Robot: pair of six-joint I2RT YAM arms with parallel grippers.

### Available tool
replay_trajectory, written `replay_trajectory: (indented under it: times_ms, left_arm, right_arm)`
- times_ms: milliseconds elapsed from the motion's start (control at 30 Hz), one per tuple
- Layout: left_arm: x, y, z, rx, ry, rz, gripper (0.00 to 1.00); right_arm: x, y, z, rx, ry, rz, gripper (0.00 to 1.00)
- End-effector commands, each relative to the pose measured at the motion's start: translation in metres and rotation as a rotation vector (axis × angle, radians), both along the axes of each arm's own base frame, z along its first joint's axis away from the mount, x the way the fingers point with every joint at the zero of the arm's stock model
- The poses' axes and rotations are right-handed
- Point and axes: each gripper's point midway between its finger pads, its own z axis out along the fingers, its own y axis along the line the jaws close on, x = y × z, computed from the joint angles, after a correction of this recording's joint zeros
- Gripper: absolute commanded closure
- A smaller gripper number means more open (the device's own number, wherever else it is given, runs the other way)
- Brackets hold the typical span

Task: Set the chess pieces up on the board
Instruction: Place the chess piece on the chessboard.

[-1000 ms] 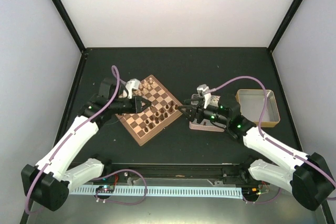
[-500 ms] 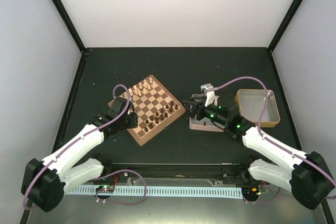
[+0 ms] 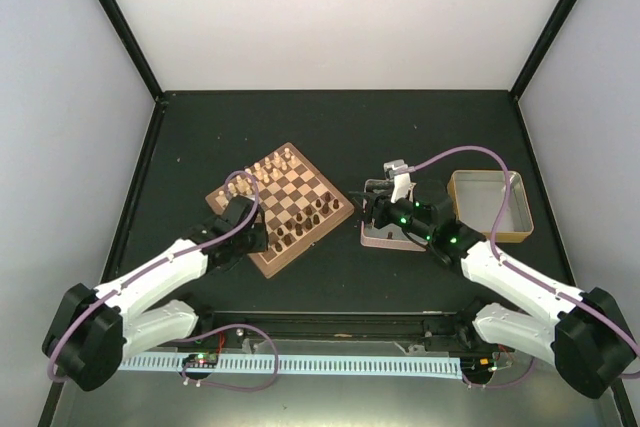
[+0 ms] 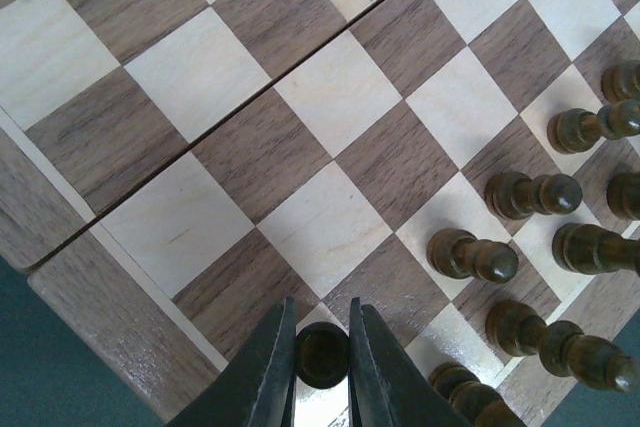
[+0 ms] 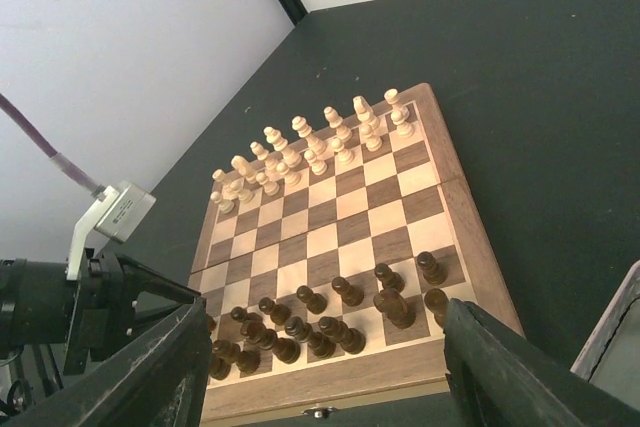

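Observation:
The robot's left gripper will release the dark piece, now held over a light square, on the board's nearest corner square (image 3: 268, 258), completing the back row of dark pieces.
The board (image 3: 291, 190) lies left of centre, and also shows in the left wrist view (image 4: 335, 97) and the right wrist view (image 5: 470, 247). Dark chess pieces (image 3: 306, 221) crowd its near side, standing in two loose rows (image 5: 346, 292). My left gripper (image 3: 262, 236) is shut on one dark piece (image 4: 322, 355), held over a light square by the board's corner rim. Other dark pieces (image 4: 530, 194) stand to its right. My right gripper (image 3: 369, 209) hangs open and empty (image 5: 325, 309) just off the board's right side.
Cream pieces (image 3: 268, 167) fill the board's far side (image 5: 300, 147). A silvery tin (image 3: 392, 234) lies under the right arm. A tan tray (image 3: 488, 205) sits at the right. The enclosure's walls rise on all sides.
My left arm has swung back from the board's left side to its near-left corner, lower over the squares. The right gripper has drawn back slightly to the right.

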Motion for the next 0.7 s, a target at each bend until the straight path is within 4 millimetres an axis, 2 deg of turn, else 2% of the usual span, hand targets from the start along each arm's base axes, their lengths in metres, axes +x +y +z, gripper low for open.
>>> replay_trajectory:
  times_ms: [0, 300, 667]
  left_arm:
    - [-0.003, 0.003, 0.004, -0.005, -0.037, 0.058, 0.98]
    - [-0.028, 0.001, -0.002, -0.045, -0.068, 0.062, 0.98]
    - [-0.035, -0.015, -0.003, -0.095, -0.076, 0.006, 0.95]
  right_arm:
    - [0.005, -0.003, -0.005, -0.016, -0.001, -0.029, 0.35]
    - [0.006, -0.001, -0.010, -0.016, 0.012, -0.026, 0.35]
    - [0.006, -0.001, -0.012, -0.014, 0.019, -0.026, 0.35]
